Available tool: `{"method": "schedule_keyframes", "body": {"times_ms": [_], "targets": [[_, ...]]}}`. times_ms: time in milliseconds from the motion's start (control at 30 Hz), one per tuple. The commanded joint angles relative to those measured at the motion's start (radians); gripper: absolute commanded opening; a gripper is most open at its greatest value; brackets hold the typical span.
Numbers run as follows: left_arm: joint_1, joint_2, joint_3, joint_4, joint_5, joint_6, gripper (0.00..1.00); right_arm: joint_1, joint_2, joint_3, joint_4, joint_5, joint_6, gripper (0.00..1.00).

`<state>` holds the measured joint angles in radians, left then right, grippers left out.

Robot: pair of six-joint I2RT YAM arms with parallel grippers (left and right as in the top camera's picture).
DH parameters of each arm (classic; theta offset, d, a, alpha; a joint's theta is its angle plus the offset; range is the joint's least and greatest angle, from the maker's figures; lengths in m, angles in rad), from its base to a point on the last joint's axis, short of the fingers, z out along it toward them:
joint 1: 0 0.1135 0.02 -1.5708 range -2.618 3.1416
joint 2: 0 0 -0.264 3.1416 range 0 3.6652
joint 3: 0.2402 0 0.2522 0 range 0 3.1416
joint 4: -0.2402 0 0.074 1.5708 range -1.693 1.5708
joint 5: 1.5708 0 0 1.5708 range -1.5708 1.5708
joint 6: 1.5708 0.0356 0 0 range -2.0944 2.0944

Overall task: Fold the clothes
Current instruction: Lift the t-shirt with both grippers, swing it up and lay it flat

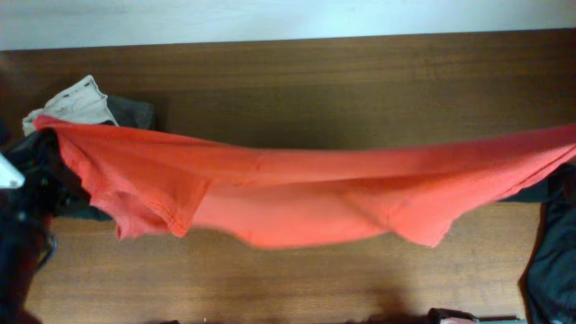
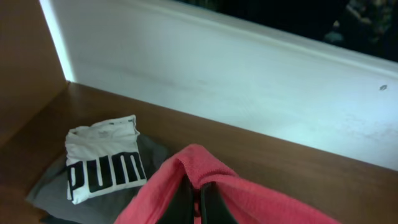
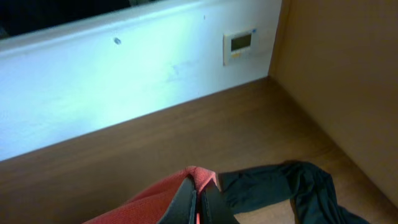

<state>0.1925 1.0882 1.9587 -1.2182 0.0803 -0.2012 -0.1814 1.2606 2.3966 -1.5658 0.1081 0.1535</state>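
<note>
My right gripper should release the edge of the red-orange shirt on the wooden table [image 1: 434,166] beside the dark clothing. The shirt now hangs stretched across the table.
A red-orange shirt [image 1: 297,193] hangs stretched across the table, held up at both ends and sagging in the middle. My left gripper [image 2: 198,202] is shut on its left end, with red cloth [image 2: 205,165] draped over the fingers. My right gripper [image 3: 198,208] is shut on its right end, with red cloth [image 3: 155,199] folded over the fingertips. In the overhead view the left gripper shows by the shirt's end at the far left.
A folded white PUMA shirt [image 2: 102,165] lies on grey clothes [image 2: 62,193] at the back left, also in the overhead view [image 1: 76,103]. Dark clothing [image 3: 292,186] lies at the right edge [image 1: 551,261]. A white wall with a small panel [image 3: 239,45] runs behind.
</note>
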Motion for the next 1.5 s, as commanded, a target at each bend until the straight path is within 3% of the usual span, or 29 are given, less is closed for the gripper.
{"method": "schedule_keyframes", "body": {"times_ms": [0,167,367,433,533,633,767,867,1000,1100,1200,1467], "targets": [[0.008,0.137,-0.001,0.021,0.036,0.016,0.00,0.005,0.153,-0.008,-0.010,0.032,0.013,0.04],[0.006,0.350,-0.001,0.117,0.121,0.016,0.00,0.005,0.372,-0.008,0.003,-0.021,-0.017,0.04],[0.006,0.626,-0.001,0.435,0.322,0.016,0.00,0.005,0.621,-0.006,0.145,-0.098,0.008,0.04],[0.007,0.670,0.004,0.546,0.401,0.006,0.00,0.005,0.645,-0.006,0.214,-0.103,0.080,0.04],[0.016,0.678,0.048,0.694,0.394,-0.034,0.00,0.005,0.616,0.034,0.324,-0.143,0.122,0.04],[0.034,0.678,0.177,0.700,0.395,-0.033,0.00,0.005,0.584,0.121,0.359,-0.142,0.125,0.04],[0.064,0.678,0.399,0.545,0.396,-0.026,0.00,0.005,0.568,0.265,0.285,-0.134,0.110,0.04],[0.063,0.678,0.492,0.299,0.396,0.013,0.00,0.005,0.569,0.296,0.149,-0.108,0.105,0.04],[0.023,0.693,0.473,-0.069,0.394,0.117,0.00,0.005,0.593,0.256,-0.071,-0.039,0.087,0.04],[-0.018,0.732,0.393,-0.264,0.393,0.229,0.00,0.005,0.612,0.145,-0.133,-0.060,0.008,0.04],[-0.055,0.770,0.261,-0.343,0.366,0.282,0.00,0.005,0.610,-0.020,-0.133,-0.062,-0.015,0.04],[-0.079,0.796,-0.247,-0.280,0.357,0.308,0.00,0.003,0.608,-0.473,-0.079,-0.052,-0.026,0.04]]}}
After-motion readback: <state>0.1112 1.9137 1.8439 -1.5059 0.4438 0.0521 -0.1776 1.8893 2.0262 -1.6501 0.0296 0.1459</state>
